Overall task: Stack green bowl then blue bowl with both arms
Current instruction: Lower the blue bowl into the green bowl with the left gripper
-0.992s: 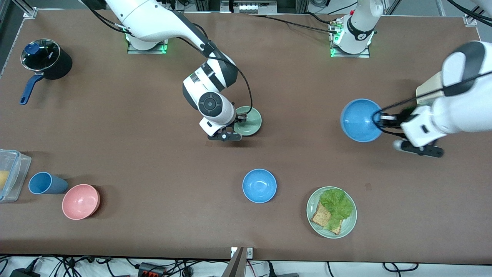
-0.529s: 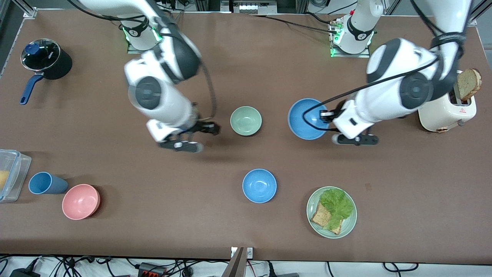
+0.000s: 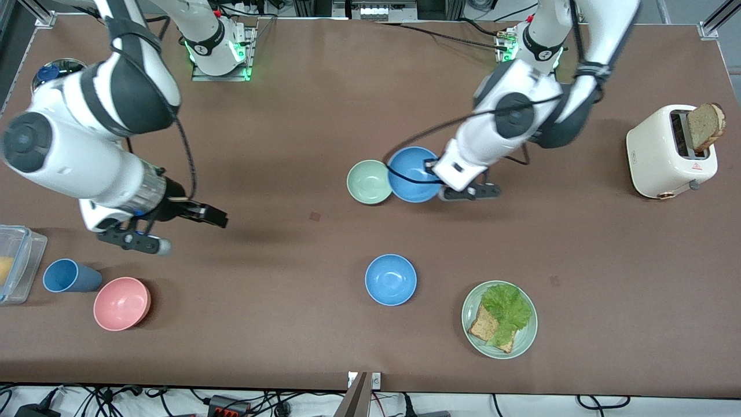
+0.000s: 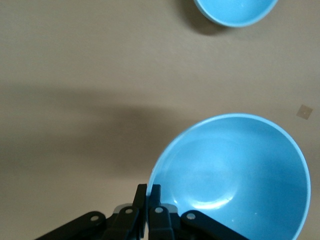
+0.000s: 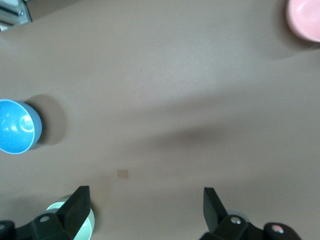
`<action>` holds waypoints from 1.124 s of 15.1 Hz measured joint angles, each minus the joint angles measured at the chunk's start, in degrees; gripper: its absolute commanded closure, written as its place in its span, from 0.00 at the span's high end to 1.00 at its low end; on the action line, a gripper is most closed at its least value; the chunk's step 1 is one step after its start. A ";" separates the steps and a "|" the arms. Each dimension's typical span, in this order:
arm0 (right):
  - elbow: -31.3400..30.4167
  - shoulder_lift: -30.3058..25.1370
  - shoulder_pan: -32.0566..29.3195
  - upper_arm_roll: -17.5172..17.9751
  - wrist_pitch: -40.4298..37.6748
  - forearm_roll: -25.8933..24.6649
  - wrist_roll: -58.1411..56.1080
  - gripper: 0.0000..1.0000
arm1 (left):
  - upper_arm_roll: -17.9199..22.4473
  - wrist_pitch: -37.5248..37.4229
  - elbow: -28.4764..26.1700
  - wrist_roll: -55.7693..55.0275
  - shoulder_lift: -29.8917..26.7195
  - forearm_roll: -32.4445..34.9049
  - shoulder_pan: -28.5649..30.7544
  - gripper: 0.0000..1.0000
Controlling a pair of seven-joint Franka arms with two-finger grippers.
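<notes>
The robot's left gripper needs to set the blue bowl, now held tilted beside the green bowl, down inside the upright green bowl (image 3: 370,180).
The green bowl (image 3: 367,182) stands upright mid-table; its rim also shows in the right wrist view (image 5: 84,229). My left gripper (image 3: 433,172) is shut on the rim of a blue bowl (image 3: 411,175) and holds it tilted, right beside the green bowl and overlapping its edge. In the left wrist view the fingers (image 4: 149,192) pinch that bowl's rim (image 4: 235,170). A second blue bowl (image 3: 391,280) rests on the table nearer the front camera and shows in both wrist views (image 4: 235,10) (image 5: 15,127). My right gripper (image 3: 217,219) (image 5: 145,200) is open and empty over bare table toward the right arm's end.
A green plate with lettuce and toast (image 3: 524,341) sits near the front edge. A toaster with bread (image 3: 666,153) stands at the left arm's end. A pink bowl (image 3: 121,303), a blue cup (image 3: 68,275) and a clear container (image 3: 20,255) sit at the right arm's end.
The left arm has carried the blue bowl from the left arm's end of the table up against the green bowl. The right gripper has left the green bowl and swung toward the right arm's end.
</notes>
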 measured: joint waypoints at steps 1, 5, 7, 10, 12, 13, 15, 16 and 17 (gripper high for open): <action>0.00 -0.79 0.01 -1.05 -0.65 -0.34 -0.53 1.00 | -0.05 1.47 -0.13 -2.05 0.97 0.59 -1.78 0.02; 0.03 -3.55 -0.67 -7.73 -5.89 -0.90 -13.24 1.00 | -0.04 5.09 -0.25 -6.43 5.00 4.54 -5.14 0.02; 0.05 -5.07 -3.13 -9.79 -6.80 -0.93 -19.38 1.00 | -0.05 7.55 -0.22 -8.47 6.44 6.31 -6.15 0.02; 0.05 -7.19 -7.38 -10.24 -7.51 -1.91 -26.86 1.00 | -0.04 9.63 0.18 -9.61 7.89 7.88 -7.21 0.03; 0.06 -8.36 -7.84 -10.77 -7.93 -3.48 -29.36 1.00 | 0.01 11.21 0.25 -11.03 8.78 8.05 -8.18 0.03; 0.05 -8.79 -7.83 -11.14 -8.44 -3.69 -29.67 1.00 | 0.03 11.77 0.25 -11.56 9.28 8.86 -8.73 0.03; 0.05 -9.63 -7.82 -11.38 -10.09 -3.73 -29.71 1.00 | 0.04 12.39 0.29 -13.01 10.12 11.66 -9.37 0.06; 0.03 -9.97 -7.73 -11.38 -10.67 -3.82 -29.71 1.00 | 0.06 12.53 0.30 -13.27 10.46 12.35 -9.46 0.17; -0.10 -10.34 -7.63 -11.38 -11.00 -3.88 -29.70 1.00 | 0.10 12.60 0.31 -13.29 10.72 12.57 -9.47 0.29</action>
